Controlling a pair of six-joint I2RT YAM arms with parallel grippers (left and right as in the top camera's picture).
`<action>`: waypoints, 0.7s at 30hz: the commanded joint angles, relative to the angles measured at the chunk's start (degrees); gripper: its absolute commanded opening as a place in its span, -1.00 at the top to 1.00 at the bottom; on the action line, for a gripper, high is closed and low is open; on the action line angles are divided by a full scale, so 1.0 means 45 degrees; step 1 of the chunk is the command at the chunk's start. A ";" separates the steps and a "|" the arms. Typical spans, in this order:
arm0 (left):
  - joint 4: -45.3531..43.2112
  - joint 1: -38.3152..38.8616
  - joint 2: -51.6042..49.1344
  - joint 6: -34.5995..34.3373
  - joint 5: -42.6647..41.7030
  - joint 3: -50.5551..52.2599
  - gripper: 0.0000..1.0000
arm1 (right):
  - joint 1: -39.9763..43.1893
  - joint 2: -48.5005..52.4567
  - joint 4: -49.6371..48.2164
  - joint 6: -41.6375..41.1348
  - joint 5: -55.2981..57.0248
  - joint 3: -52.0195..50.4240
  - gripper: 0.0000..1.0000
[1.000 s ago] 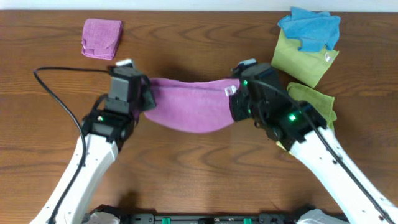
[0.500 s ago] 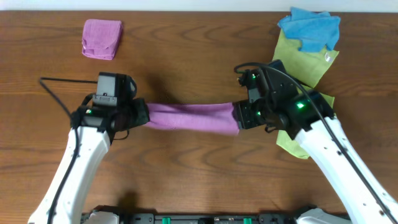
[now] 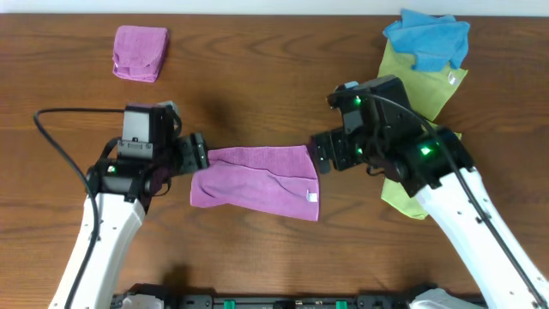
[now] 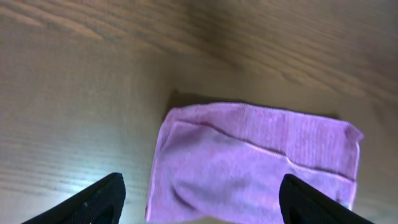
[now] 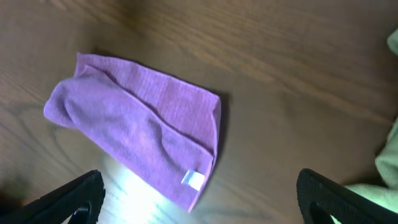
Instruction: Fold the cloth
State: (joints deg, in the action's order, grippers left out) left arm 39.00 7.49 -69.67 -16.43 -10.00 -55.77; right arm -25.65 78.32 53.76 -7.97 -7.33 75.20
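The cloth lies flat with clear table beyond its far edge, so the robot's left gripper needs to close, press its tips on the cloth's far left corner [image 3: 214, 154] and slide the cloth outward together with the right gripper.
The purple-magenta cloth [image 3: 256, 180] lies flat on the wooden table, folded over into a rectangle, with its white tag [image 3: 312, 196] at the lower right corner. My left gripper [image 3: 196, 154] is open just off the cloth's upper left corner and holds nothing. At the upper right corner my right gripper [image 3: 319, 154] is open too, also holding nothing. In the left wrist view the cloth [image 4: 249, 162] shows between and below the spread fingers of the left gripper [image 4: 200, 190]. The right wrist view shows the cloth [image 5: 137, 134] and tag [image 5: 193, 179], with the right gripper [image 5: 200, 190] above them.
A small folded purple pad [image 3: 141, 52] sits at the back left. Yellow-green cloths [image 3: 426, 81] with a blue cloth [image 3: 426, 39] on top lie at the back right. Another green cloth [image 3: 403, 196] lies under the right arm. A black cable [image 3: 60, 142] loops left of the left arm.
Both grippers held the cloth stretched between them, then opened and let it go. The cloth now lies folded on the table, and both grippers have drawn off its corners.
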 commanded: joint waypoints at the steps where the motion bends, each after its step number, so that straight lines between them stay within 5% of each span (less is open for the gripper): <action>1: -0.0457 -0.0078 -0.1098 0.0223 0.0282 -0.0146 -0.59 | -0.0034 0.0889 -0.0228 0.0369 -0.0039 0.0189 -0.89; 3: -0.0865 -0.0078 -0.1865 0.0228 0.0170 -0.0146 -0.38 | -0.0034 0.1404 -0.0291 0.0374 -0.0039 0.0189 -0.56; 4: -0.1020 -0.0078 -0.2186 0.0228 0.0170 -0.0146 -0.25 | -0.0034 0.1588 -0.0291 0.0427 -0.0039 0.0189 0.08; 5: -0.1127 -0.0078 -0.2516 0.0228 0.0160 -0.0146 -0.08 | -0.0034 0.1812 -0.0282 0.0554 -0.0039 0.0189 0.42; 7: -0.1073 -0.0078 -0.2924 0.0233 0.0165 -0.0146 0.24 | -0.0034 0.2254 -0.0180 0.0831 -0.0044 0.0189 0.70; 9: -0.0962 -0.0078 -0.3123 0.0408 0.0185 -0.0146 0.55 | -0.0049 0.2594 -0.0058 0.1297 -0.0049 0.0189 0.63; 13: -0.0330 -0.0078 -0.3507 0.0525 0.0223 -0.0146 0.31 | -0.0058 0.3133 0.0495 0.2098 -0.0044 0.0189 0.39; 17: 0.0869 -0.0078 -0.3803 0.0578 0.0219 -0.0146 0.21 | -0.0053 0.3157 0.1185 0.3065 -0.0529 0.0189 -0.11; 21: 0.1885 -0.0078 -0.3798 0.0617 0.0214 -0.0146 0.14 | -0.0058 0.3157 0.1768 0.3429 -0.0962 -0.0165 -0.19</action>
State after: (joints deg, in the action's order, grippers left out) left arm 45.93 7.49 -86.48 -14.52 -9.85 -55.77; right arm -25.65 92.84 60.88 4.67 -9.47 75.24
